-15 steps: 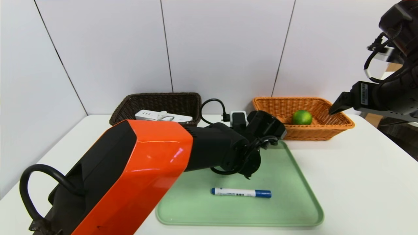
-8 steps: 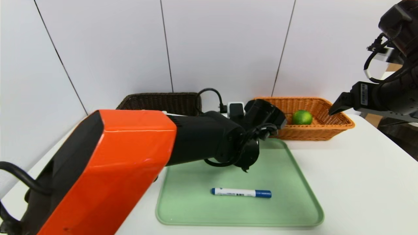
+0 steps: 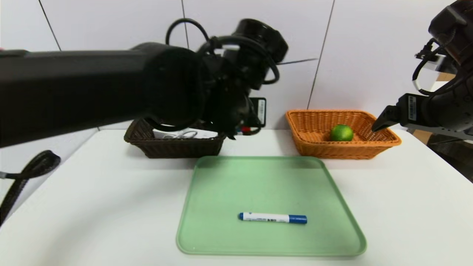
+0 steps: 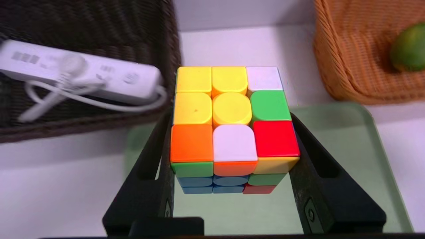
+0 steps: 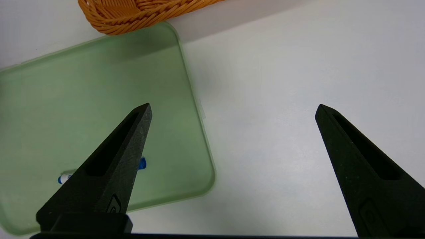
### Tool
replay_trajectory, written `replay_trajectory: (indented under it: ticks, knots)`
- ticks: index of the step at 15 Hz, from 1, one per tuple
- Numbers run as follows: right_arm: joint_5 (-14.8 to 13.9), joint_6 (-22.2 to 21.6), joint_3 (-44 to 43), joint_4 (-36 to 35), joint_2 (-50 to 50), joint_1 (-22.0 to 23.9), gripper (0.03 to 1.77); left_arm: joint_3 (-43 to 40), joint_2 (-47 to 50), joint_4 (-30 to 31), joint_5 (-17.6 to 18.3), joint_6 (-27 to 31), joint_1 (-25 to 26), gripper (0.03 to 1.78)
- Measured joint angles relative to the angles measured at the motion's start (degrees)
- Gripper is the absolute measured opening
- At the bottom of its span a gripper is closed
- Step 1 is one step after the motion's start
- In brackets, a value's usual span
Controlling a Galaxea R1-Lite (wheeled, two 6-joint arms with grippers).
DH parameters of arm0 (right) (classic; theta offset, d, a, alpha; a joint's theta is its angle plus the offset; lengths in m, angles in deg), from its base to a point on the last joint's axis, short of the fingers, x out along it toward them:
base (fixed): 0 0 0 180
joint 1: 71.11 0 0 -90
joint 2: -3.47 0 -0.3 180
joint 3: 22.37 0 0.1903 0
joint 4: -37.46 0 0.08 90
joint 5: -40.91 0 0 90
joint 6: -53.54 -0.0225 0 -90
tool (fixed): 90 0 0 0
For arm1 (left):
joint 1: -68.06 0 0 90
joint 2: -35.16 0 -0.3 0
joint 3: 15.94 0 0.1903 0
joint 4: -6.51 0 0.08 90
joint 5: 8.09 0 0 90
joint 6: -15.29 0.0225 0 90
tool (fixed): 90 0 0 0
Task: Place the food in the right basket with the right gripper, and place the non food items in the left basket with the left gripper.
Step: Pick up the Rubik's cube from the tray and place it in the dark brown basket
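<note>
The robot's left gripper should release the puzzle cube on the power strip (image 3: 169, 126) (image 4: 30, 57) next to the power strip's plug in the dark brown basket.
A multicoloured puzzle cube (image 4: 232, 126) hangs in the air, and my left gripper (image 4: 232, 132) is shut on it, a finger on each side. It is held high over the tray's back edge, between the two baskets. In the head view only a red sliver of the cube (image 3: 245, 129) shows under the left wrist. The white power strip (image 3: 184, 133) lies in the dark brown left basket (image 3: 173, 149). The green lime (image 3: 341, 133) rests in the orange-tan right basket (image 3: 310, 147). A white marker with a blue cap (image 3: 272, 218) lies on the green tray (image 3: 258, 177). My right gripper (image 5: 232, 109) is open and holds nothing, raised off to the right of the right basket.
My raised left forearm (image 3: 92, 88) spans the upper left of the head view and hides part of the left basket. The white table (image 3: 399, 207) ends at a panelled wall behind the baskets. A black cable (image 3: 26, 173) hangs at the left edge.
The left arm has swung up and back from low over the tray, carrying the cube high near the left basket. The right arm has not moved.
</note>
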Motion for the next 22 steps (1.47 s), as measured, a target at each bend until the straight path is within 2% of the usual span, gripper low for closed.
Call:
replay_trajectory:
  ticks: [5, 11, 13, 17, 22]
  knots:
    - [0.0, -0.2, -0.1, 0.0, 0.4, -1.3, 1.70, -0.1, 1.9, 1.1, 4.0, 3.0, 12.3, 0.96]
    - [-0.2, -1.2, 0.3, -0.1, 0.3, -2.8, 1.70, -0.1, -4.2, 6.9, 7.5, 4.1, 23.4, 0.96]
    - [-0.7, -1.2, 0.2, -0.1, 0.3, -2.8, 1.70, -0.1, -5.8, 7.0, 9.5, 4.1, 26.2, 0.96]
    - [-0.9, -1.2, -0.2, -0.1, 0.3, -2.8, 1.70, -0.3, -8.9, 7.2, 10.2, 4.0, 30.9, 0.96]
    - [-1.8, -1.1, -0.9, -0.1, 0.2, -2.8, 1.70, -0.6, -12.0, 8.2, 10.3, 3.6, 32.4, 0.96]
